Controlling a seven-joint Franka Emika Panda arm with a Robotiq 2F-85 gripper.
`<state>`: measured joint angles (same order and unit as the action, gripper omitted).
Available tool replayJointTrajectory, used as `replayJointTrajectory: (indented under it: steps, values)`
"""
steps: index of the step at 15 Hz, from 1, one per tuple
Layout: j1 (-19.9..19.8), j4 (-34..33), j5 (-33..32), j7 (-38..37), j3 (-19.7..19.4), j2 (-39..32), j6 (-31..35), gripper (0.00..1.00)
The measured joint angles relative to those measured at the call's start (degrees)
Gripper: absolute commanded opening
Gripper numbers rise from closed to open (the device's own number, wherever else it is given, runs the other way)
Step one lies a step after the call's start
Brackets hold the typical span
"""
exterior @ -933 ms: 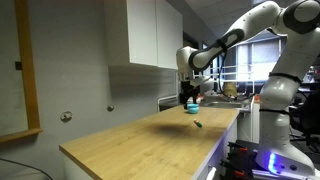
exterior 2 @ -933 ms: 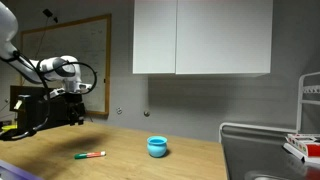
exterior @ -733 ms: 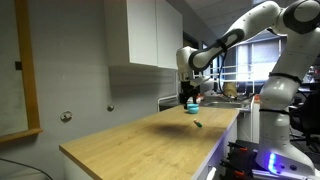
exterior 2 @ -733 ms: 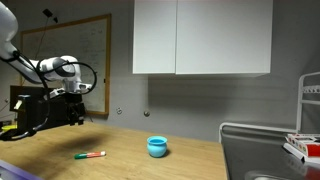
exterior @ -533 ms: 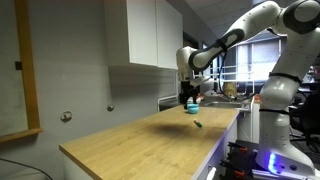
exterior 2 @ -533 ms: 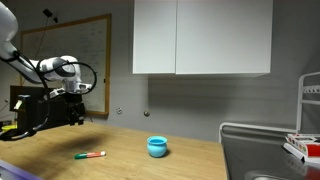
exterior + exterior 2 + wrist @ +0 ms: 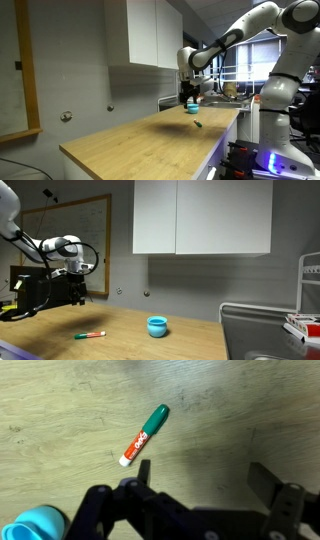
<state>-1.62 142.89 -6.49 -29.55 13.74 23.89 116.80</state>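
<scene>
The marker's red body [image 7: 197, 123] [image 7: 136, 444] is between its green cap and white tail. My gripper moves down to it next and closes there.
A marker with a green cap and white tail [image 7: 144, 435] lies flat on the wooden countertop [image 7: 230, 410], in both exterior views [image 7: 198, 124] [image 7: 90, 335]. My gripper [image 7: 203, 478] hangs well above the counter, open, with nothing between its fingers [image 7: 262, 478]. In the wrist view the marker is just beyond the jaws, slightly to the left. A small light-blue cup [image 7: 35, 523] stands on the counter near the marker, also seen in both exterior views [image 7: 157, 327] [image 7: 192, 108]. In both exterior views the gripper [image 7: 76, 296] [image 7: 188, 97] hovers above the marker and touches nothing.
White wall cabinets [image 7: 200, 218] hang above the counter's back. A sink with a dish rack [image 7: 275, 330] sits at one end of the counter. A framed whiteboard [image 7: 85, 225] is on the wall behind the arm. The counter's front edge [image 7: 150, 160] drops to the floor.
</scene>
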Motion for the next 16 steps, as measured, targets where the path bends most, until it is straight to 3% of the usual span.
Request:
replayJointTrajectory:
  steps: [8,16]
  values:
    - [-0.5,0.6,9.7,0.0,-7.8,-2.9,3.4,1.00]
    - [-2.7,3.8,18.0,-2.6,-11.1,-7.0,6.8,1.00]
